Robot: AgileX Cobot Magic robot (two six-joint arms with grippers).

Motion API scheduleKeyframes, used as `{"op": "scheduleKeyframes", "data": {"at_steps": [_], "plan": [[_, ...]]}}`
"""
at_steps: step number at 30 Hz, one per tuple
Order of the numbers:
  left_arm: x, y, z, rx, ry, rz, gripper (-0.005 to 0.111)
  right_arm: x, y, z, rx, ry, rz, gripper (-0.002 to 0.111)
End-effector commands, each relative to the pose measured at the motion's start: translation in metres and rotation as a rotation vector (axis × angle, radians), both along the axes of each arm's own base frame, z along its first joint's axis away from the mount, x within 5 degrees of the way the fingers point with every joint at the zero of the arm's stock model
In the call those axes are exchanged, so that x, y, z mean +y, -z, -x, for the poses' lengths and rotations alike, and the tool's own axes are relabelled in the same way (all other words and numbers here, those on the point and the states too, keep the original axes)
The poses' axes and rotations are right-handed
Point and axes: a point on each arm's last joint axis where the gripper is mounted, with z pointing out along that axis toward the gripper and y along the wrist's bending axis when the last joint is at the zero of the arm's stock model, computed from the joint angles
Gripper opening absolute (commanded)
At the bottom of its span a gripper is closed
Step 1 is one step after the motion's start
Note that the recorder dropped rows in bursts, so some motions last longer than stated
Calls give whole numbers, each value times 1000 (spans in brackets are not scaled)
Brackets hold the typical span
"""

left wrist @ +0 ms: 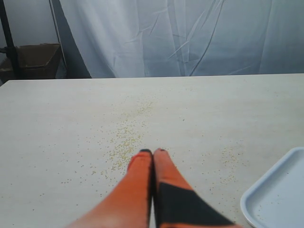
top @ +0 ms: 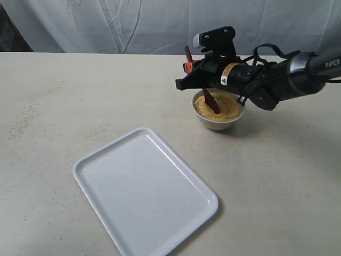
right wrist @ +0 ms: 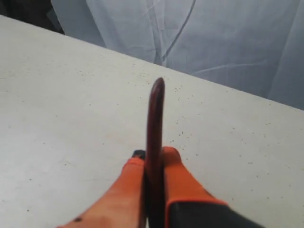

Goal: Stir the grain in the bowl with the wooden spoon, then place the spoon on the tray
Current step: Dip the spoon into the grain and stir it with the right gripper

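The wooden spoon will go down on the half of the white tray farther from the bowl point(top: 126, 198) from my right gripper.
The white bowl point(top: 218, 120) stands right of centre on the table, filled with yellow-orange grain point(top: 224, 108). My right gripper point(top: 187, 68) hangs over its left rim, shut on the handle of the dark wooden spoon point(top: 210, 100), whose head dips into the grain. In the right wrist view the spoon point(right wrist: 155, 118) rises between the orange fingers point(right wrist: 175, 164). The white tray point(top: 144, 192) lies at the front centre, nothing on it. My left gripper point(left wrist: 153, 152) is shut with nothing in it, high over the table; the exterior view does not show it.
Loose grains are scattered on the tabletop point(left wrist: 124, 140) ahead of the left gripper and at the far left point(top: 24, 120). A corner of the tray point(left wrist: 280, 199) shows in the left wrist view. A white cloth point(top: 133, 24) hangs behind the table.
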Motion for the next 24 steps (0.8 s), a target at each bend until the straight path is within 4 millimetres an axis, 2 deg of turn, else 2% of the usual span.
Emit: {"op": "scheduleKeyframes", "data": {"at_steps": [1,8,11,14,18,21,24], "plan": [[0,0,0,-14,1,2,0,-11,-4,-5,-13,50,16,5],[0,0,0,-14,1,2,0,-26,-39,-8,-99,99,3,5],[0,0,0,-14,1,2,0,-33,-36,-11,-115,112,41,5],[0,0,0,-14,1,2,0,-36,-20,-14,-44,164,26,5],[0,0,0,-14,1,2,0,-29,-1,-12,13,160,28,5],[0,0,0,-14,1,2,0,-18,-3,-8,9,137,12,5],[0,0,0,-14,1,2,0,-10,-14,-5,-23,113,-6,5]]}}
